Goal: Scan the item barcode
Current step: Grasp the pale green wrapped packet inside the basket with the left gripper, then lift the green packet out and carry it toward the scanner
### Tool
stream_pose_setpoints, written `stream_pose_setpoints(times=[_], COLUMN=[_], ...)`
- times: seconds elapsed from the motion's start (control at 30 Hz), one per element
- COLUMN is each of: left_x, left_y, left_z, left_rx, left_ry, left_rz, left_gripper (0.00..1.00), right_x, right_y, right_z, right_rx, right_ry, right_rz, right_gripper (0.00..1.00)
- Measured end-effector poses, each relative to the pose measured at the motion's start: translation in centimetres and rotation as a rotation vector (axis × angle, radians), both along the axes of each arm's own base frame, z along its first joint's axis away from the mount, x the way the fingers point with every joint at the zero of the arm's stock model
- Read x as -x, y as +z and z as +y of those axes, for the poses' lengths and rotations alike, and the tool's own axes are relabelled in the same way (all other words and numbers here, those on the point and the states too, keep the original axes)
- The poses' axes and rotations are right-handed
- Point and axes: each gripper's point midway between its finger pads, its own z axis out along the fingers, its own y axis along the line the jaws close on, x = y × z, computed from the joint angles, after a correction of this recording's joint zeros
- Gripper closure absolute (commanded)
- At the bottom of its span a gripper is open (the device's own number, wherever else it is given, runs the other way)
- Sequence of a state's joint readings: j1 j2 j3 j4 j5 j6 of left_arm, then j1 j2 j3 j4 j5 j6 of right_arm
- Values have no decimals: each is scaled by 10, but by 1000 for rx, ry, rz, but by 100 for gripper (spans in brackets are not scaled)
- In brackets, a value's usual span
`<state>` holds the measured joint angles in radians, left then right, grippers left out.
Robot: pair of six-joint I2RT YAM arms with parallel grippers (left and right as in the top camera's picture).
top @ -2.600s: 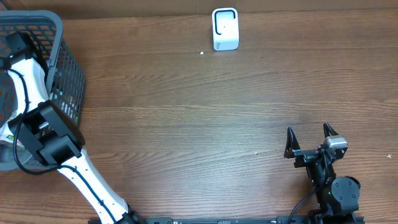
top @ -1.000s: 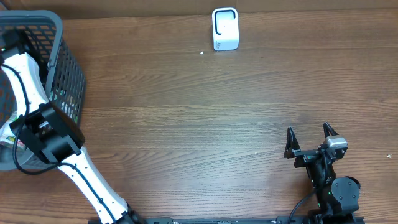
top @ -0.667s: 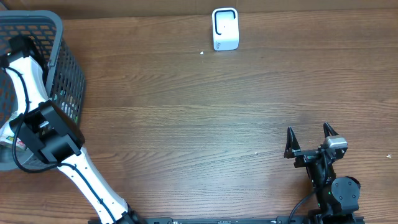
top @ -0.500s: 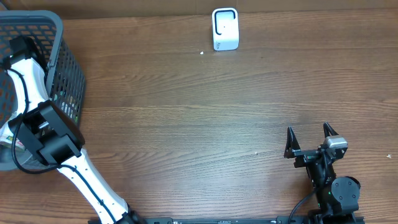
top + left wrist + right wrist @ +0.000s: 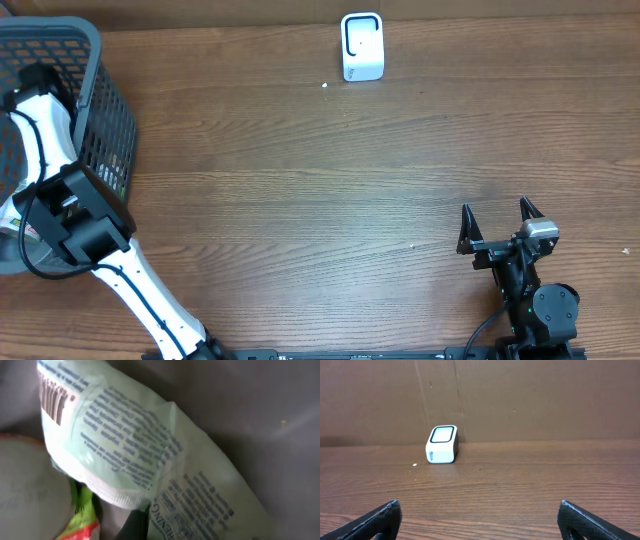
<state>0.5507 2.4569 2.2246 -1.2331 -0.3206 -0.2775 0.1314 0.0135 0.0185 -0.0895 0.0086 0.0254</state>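
Next, I open my left gripper to let go of the packet on the bare table [image 5: 336,185], at a spot well in front of the white scanner. The packet is still inside the grey basket.
A pale green packet [image 5: 130,445] with blue print fills the left wrist view, its barcode [image 5: 52,397] at the upper left. My left gripper [image 5: 150,527] is down inside the grey basket [image 5: 90,40] and shut on the packet's lower edge; only one dark finger [image 5: 135,524] shows. From overhead the left arm [image 5: 60,190] hides the gripper and the packet. The white scanner [image 5: 362,46] stands at the table's far edge, also in the right wrist view as the scanner [image 5: 442,444]. My right gripper [image 5: 497,215] stands open and empty near the front right.
Beside the packet in the basket lies a white tub with a green and red label [image 5: 82,515]. A brown cardboard wall [image 5: 520,400] backs the table behind the scanner. A small white speck [image 5: 325,85] lies near the scanner.
The left arm's wrist has shifted slightly inside the basket. The right arm has not moved.
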Motion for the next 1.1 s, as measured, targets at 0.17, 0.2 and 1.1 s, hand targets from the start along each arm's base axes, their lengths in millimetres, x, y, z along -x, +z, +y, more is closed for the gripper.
stream_pose_setpoints(times=[0.17, 0.2, 1.1], left_x=[-15, -20, -21], left_y=[39, 53, 374], left_z=[-3, -2, -214], left_rx=[35, 30, -60], left_ry=[-7, -10, -619], left_rz=[-68, -102, -792], left_gripper=[96, 96, 96], right_x=[0, 0, 0], right_y=[0, 0, 0], right_z=[0, 0, 0], right_rx=[0, 0, 0], right_ry=[0, 0, 0], right_rz=[0, 0, 0], right_gripper=[0, 0, 0])
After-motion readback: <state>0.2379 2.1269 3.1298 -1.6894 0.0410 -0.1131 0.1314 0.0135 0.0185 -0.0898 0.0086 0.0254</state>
